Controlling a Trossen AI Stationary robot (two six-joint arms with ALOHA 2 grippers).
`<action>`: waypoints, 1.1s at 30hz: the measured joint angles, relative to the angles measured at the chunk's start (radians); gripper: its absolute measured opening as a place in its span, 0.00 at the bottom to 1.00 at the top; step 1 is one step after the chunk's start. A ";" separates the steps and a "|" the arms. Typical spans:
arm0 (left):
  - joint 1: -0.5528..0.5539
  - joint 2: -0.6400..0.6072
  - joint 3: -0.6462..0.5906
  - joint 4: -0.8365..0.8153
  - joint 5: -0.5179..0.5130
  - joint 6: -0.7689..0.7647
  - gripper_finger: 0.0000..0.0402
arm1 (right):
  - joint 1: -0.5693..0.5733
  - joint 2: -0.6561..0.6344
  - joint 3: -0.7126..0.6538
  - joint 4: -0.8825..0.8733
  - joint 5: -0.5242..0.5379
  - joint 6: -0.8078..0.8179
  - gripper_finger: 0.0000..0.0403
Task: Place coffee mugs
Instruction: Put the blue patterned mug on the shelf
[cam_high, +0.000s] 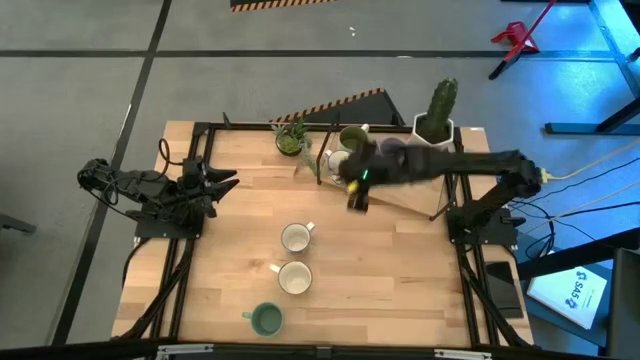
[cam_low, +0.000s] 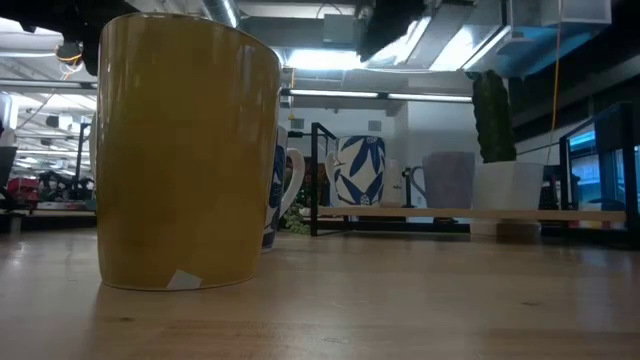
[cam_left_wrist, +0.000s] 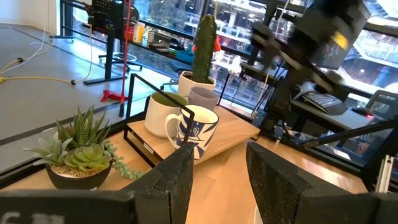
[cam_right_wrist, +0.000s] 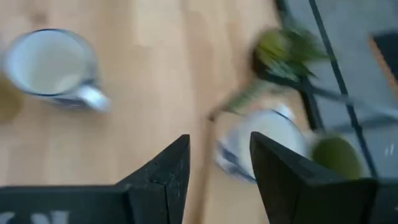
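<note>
The blue patterned mug is on the table. My right gripper will go to it next and close on the mug's rim (cam_high: 307, 230) (cam_right_wrist: 86, 86) beside its handle.
Three mugs stand upright on the table: a blue patterned one (cam_high: 296, 237), a mustard-yellow one (cam_high: 295, 278) and a teal one (cam_high: 266, 319). Three more stand on a raised wooden shelf at the far side: olive green (cam_high: 352, 137), white with a blue pattern (cam_left_wrist: 196, 127) and lavender (cam_left_wrist: 202, 96). My right gripper (cam_high: 356, 198) hangs open and empty over the table just in front of the shelf's near edge, with the shelf's patterned mug (cam_right_wrist: 267, 140) close beyond its fingers. My left gripper (cam_left_wrist: 217, 165) is open and rests at the table's left side (cam_high: 215, 183).
A white pot with a cactus (cam_high: 437, 115) stands at the shelf's right end. A small leafy plant (cam_high: 291, 138) stands left of the shelf. Black frame bars (cam_high: 200, 150) run along the table's sides. In the low view a yellow-looking mug (cam_low: 185, 150) fills the left.
</note>
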 joint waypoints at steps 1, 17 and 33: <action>0.000 0.000 0.000 0.000 0.000 0.000 0.35 | 0.033 0.027 0.000 0.029 0.013 -0.016 0.38; 0.000 0.000 0.000 -0.011 0.013 -0.007 0.35 | 0.108 0.348 -0.001 0.476 -0.183 -0.134 0.38; 0.000 0.000 0.000 -0.022 0.019 -0.010 0.35 | 0.109 0.425 0.000 0.435 -0.211 -0.119 0.38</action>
